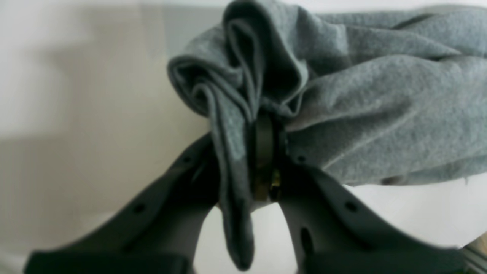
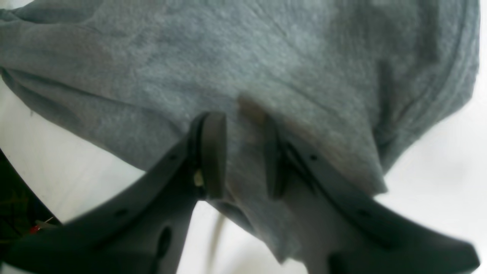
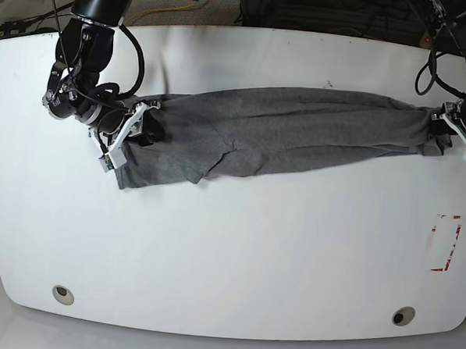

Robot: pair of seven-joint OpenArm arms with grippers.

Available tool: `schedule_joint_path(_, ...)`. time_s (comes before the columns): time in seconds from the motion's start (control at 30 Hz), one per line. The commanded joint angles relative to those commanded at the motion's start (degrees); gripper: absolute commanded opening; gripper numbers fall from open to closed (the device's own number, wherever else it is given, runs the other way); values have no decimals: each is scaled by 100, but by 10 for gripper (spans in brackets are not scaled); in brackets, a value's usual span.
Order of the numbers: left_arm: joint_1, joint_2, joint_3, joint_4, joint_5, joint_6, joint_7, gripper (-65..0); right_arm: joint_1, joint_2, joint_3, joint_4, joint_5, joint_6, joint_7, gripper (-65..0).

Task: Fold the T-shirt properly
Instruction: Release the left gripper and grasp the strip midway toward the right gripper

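My left gripper releases the grey T-shirt's bunched end next, above the stretched band's middle (image 3: 298,160).
The grey T-shirt (image 3: 282,130) lies stretched in a long band across the white table (image 3: 229,252). At the band's right end in the base view, my left gripper (image 3: 442,129) is shut on it. The left wrist view shows that gripper (image 1: 266,129) pinching a bunched roll of T-shirt (image 1: 380,99), with folds spilling over the fingertips. At the band's left end, my right gripper (image 3: 144,127) is over the wider part. In the right wrist view its fingers (image 2: 214,152) stand apart over the T-shirt (image 2: 243,68).
A red tape rectangle (image 3: 447,243) marks the table near its right edge. Two round metal holes (image 3: 63,294) (image 3: 402,315) sit near the front edge. Cables (image 3: 171,7) and dark clutter lie beyond the far edge.
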Motion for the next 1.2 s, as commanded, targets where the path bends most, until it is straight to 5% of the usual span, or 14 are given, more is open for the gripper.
schedule_joint_path(0.17, 290, 105, 18, 844, 0, 0, 0, -599, 149, 44, -9, -800, -18, 0, 448, -484)
schedule_joint_path(0.3, 316, 220, 53, 1398, 9, 0, 44, -600, 325, 123, -9, -1582, -598, 0, 914, -484)
schedule_joint_path(0.53, 264, 290, 26, 2514, -18, 0, 914, -600, 316, 97, -9, -1908, -1178, 0, 1160, -484)
schedule_joint_path(0.73, -44, 1037, 105, 3815, 0, 0, 1613, -596, 202, 79, -9, -1916, -1213, 0, 1169, -484)
schedule_joint_path(1.2, -835, 2119, 2048, 4018, 9, 0, 1613, -596, 149, 53, -9, -1908, -1204, 0, 1169, -484)
